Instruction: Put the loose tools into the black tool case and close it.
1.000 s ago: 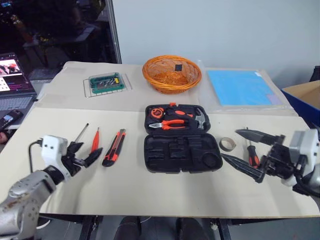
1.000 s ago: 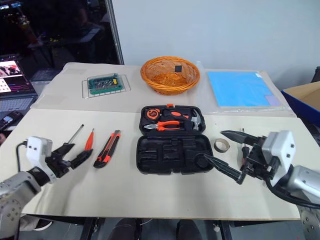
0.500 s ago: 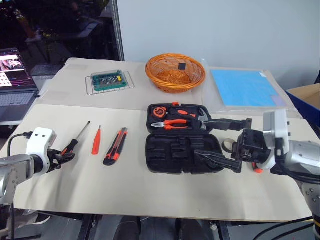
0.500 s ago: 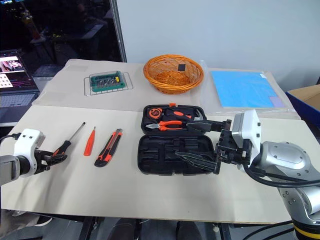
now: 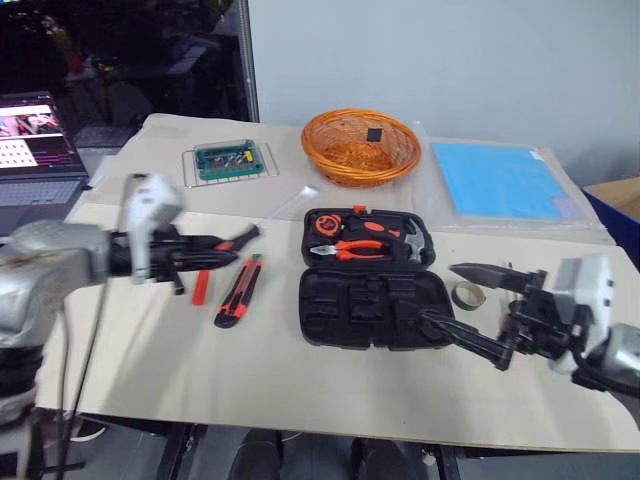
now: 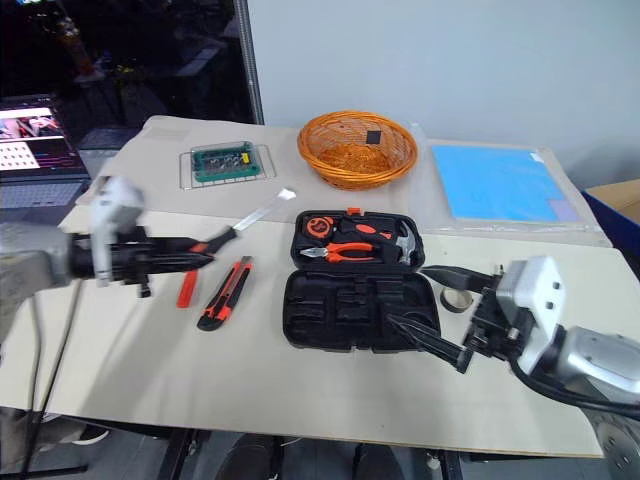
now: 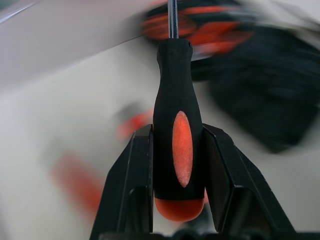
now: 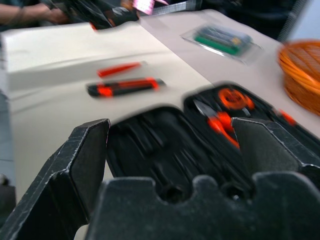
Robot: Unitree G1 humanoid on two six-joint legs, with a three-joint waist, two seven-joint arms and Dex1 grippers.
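I should use my left gripper to put the black-and-orange screwdriver, now held above the table, down in the case's empty near half (image 5: 358, 278) (image 7: 245, 55), along the hinge below the pliers.
My left gripper (image 6: 190, 258) is shut on a black-and-orange screwdriver (image 7: 177, 135), held above the table with its shaft (image 6: 255, 215) pointing toward the black tool case (image 6: 300, 320). The case lies open at the table's middle; pliers, a hammer and a tape measure sit in its far half. A small orange screwdriver (image 6: 186, 288) and the utility knife (image 6: 224, 293) lie on the table under and beside the left gripper. My right gripper (image 5: 436, 292) stands open over the case's right end, holding nothing. The grey tape roll (image 5: 466, 294) lies just right of the case.
An orange wicker basket (image 6: 356, 147) stands behind the case. A green box in a clear cover (image 6: 228, 162) sits at the back left, a blue sheet (image 6: 500, 182) at the back right. A laptop (image 6: 35, 135) is off the table's left side.
The left gripper shut on the screwdriver lying at the left, lifted it and swung it right toward the case. The right gripper drew back to the right, still open.
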